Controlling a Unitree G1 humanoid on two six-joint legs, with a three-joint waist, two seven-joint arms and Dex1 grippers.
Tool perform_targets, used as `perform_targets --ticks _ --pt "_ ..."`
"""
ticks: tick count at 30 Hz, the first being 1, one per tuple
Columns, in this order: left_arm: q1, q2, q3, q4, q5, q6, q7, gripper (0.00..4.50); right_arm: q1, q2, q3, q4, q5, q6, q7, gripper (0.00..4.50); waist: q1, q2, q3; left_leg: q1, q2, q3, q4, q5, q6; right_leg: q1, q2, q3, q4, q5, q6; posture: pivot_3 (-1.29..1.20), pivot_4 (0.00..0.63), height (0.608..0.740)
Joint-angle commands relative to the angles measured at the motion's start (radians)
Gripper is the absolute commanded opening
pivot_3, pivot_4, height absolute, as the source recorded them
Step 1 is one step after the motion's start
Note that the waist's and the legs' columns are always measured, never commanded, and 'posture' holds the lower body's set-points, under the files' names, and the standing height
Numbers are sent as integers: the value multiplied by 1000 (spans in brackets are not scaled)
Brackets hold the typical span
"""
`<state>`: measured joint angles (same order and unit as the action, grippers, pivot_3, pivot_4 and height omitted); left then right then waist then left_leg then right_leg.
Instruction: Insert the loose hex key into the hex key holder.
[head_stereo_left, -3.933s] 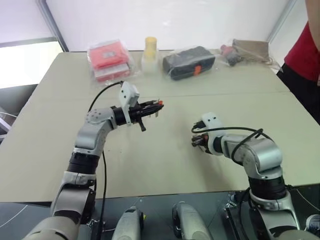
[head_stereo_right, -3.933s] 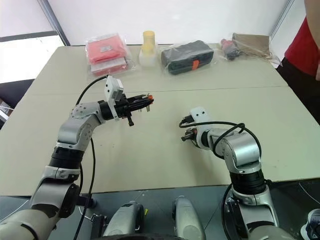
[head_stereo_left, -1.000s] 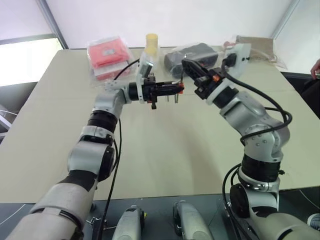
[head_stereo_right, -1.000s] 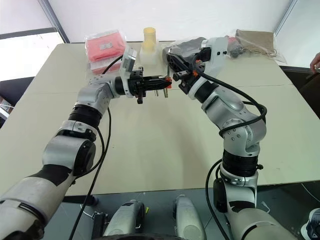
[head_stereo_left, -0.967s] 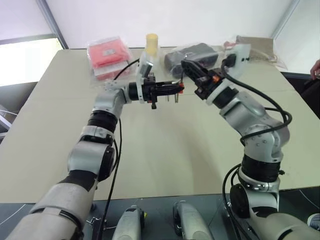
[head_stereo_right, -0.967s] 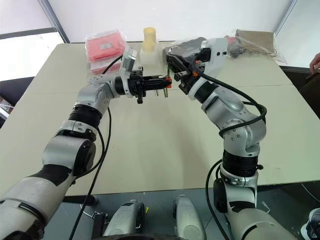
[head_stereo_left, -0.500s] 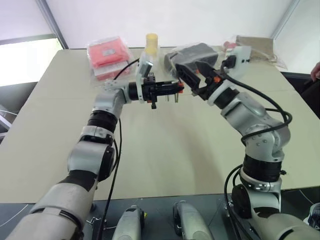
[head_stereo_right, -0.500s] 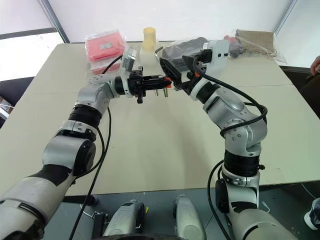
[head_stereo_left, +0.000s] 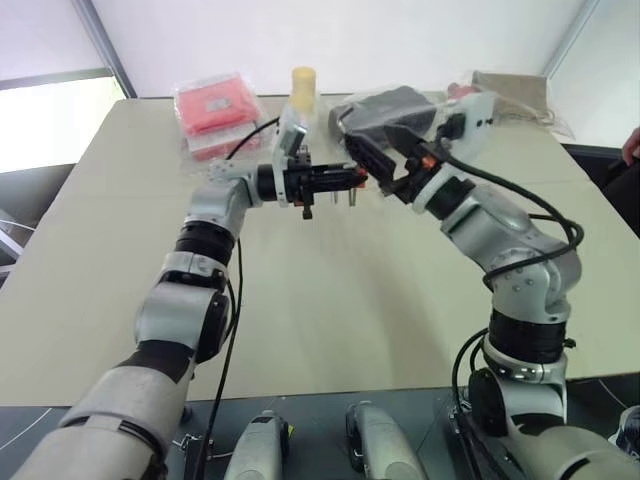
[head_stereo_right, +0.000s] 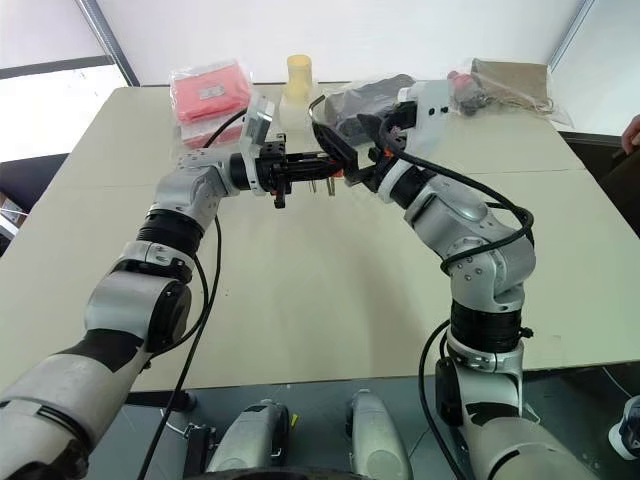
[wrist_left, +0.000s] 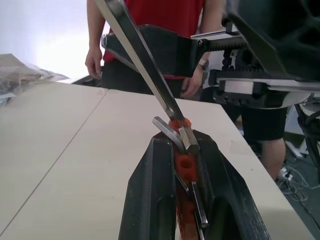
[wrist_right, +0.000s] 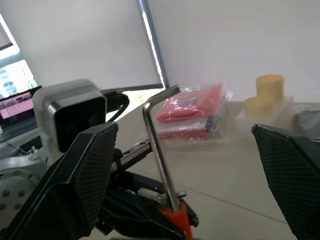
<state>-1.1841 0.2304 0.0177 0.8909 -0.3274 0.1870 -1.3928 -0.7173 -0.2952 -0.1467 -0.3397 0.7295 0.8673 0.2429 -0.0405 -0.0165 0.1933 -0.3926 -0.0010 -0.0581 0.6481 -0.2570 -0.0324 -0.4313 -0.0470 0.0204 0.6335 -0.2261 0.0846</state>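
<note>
The loose hex key is leaning and sits shallow in the orange holder. My right gripper should take the key just below its bend (wrist_right: 150, 124) and straighten it before pushing.
The orange hex key holder (wrist_left: 185, 167) is clamped between the black fingers of my left gripper (wrist_left: 182, 144), held level above the table (head_stereo_left: 300, 300) at mid height. The loose hex key (wrist_right: 159, 150), a grey L-shaped rod, stands with its long end in the holder (wrist_right: 175, 220) and its bent end up. My right gripper (wrist_right: 187, 135) is open wide, one finger (wrist_right: 95, 155) on each side of the key and apart from it. From the head, the two grippers meet at the holder (head_stereo_left: 358, 177), with the right gripper (head_stereo_left: 368, 140) just beyond it.
Along the table's far edge lie red packages (head_stereo_left: 215, 110), a yellow-topped container (head_stereo_left: 302, 90), a black case in a bag (head_stereo_left: 385, 105) and a brown bag (head_stereo_left: 510, 90). A person in a red shirt (wrist_left: 165, 15) stands past the table's right side.
My right gripper has opened and let go of the hex key, which stays standing in the holder. The left gripper has stayed still with the holder.
</note>
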Motion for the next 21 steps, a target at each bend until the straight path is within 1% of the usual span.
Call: perform_targets --ticks 1,5,12,16,21 --pt "-10 5 5 -27 1 -17 -8 0 -46 -30 16 -47 19 17 30 4433 0 0 0 0 0 0 0 0 0 0 0 0 0 0 0 0 150 740" --pt "-11 2 5 -25 6 -17 -10 0 -87 -57 43 -26 16 45 58 4433 -1 0 0 0 0 0 0 0 0 0 0 0 0 0 0 0 150 740" --pt "1 -2 -5 -34 18 -25 -17 0 -124 -54 79 17 -7 46 90 4433 1 0 0 0 0 0 0 0 0 0 0 0 0 0 0 0 150 740" --pt "-30 1 46 -14 -20 12 10 0 -128 -54 87 30 -19 41 95 4433 1 0 0 0 0 0 0 0 0 0 0 0 0 0 0 0 150 740" --pt "-14 17 35 -36 -7 13 -3 0 -119 -49 81 35 -22 47 86 4433 0 0 0 0 0 0 0 0 0 0 0 0 0 0 0 0 150 740"
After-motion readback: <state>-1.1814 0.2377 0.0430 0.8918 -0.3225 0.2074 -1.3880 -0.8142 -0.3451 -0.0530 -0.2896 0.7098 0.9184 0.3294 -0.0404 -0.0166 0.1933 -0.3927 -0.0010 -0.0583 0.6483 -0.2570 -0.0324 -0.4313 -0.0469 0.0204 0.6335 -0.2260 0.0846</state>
